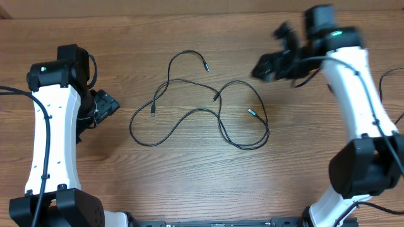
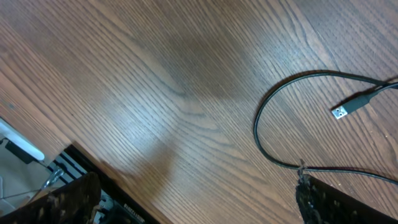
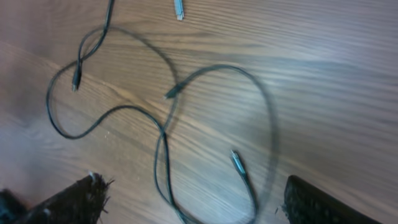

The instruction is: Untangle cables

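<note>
I should next use my right gripper to grab the black cable's part (image 1: pixel 219 111) (image 3: pixel 167 122) between the middle plug end and the crossing where the two loops meet.
Thin black cables (image 1: pixel 189 113) lie in crossing loops on the middle of the wooden table, with small plug ends at several spots, one silver-tipped (image 1: pixel 251 113). My left gripper (image 1: pixel 107 106) is open and empty, left of the cables' left loop; its wrist view shows a cable loop (image 2: pixel 261 134) and a plug end (image 2: pixel 348 109) beyond the fingers (image 2: pixel 199 202). My right gripper (image 1: pixel 268 66) is open and empty, raised above the table up and right of the cables. Its wrist view looks down on the loops (image 3: pixel 165 134) between its fingers (image 3: pixel 196 202).
Another black cable lies at the wooden table (image 1: pixel 202 183)'s right side. The black table-edge rail (image 2: pixel 112 186) shows at the lower left of the left wrist view. Both white arms stand at the table's left and right sides.
</note>
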Robot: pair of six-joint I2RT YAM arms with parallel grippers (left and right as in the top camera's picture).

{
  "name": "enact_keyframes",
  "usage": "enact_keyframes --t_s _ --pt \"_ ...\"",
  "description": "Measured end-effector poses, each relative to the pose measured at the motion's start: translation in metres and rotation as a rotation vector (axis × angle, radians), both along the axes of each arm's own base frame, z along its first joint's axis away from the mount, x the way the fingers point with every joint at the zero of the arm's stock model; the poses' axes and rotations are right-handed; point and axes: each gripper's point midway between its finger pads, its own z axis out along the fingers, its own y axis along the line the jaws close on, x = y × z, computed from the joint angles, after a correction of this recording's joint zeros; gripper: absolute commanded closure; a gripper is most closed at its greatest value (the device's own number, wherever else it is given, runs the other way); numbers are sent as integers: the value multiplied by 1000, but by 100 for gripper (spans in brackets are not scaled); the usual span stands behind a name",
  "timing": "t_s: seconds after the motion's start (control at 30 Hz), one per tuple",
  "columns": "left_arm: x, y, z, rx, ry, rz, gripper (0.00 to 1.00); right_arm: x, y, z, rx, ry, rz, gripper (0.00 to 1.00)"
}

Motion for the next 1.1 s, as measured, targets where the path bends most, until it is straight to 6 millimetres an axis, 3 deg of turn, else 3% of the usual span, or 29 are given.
enact_keyframes --t_s 0.1,0.27,0.43,0.67,0.83,0.97,1.1 --pt "0 0 0 1 -1 0 0 -2 36 -30 -16 -26 60 9" --pt "5 -1 0 -8 -15 -36 0 -9 73 -72 -81 -71 82 8" --pt "33 -20 0 -110 -115 -285 0 -19 96 -105 -136 -115 68 20" --pt "42 -46 3 -230 -173 -564 0 -18 105 -125 -143 -173 13 24" --pt "43 -50 3 -247 -182 -616 0 -24 104 -136 -142 -162 -11 34" --pt "43 -52 3 -255 -186 -629 0 -26 106 -141 -135 -161 -30 36" --pt "42 -52 3 -256 -185 -630 0 -29 110 -151 -126 -143 -50 47"
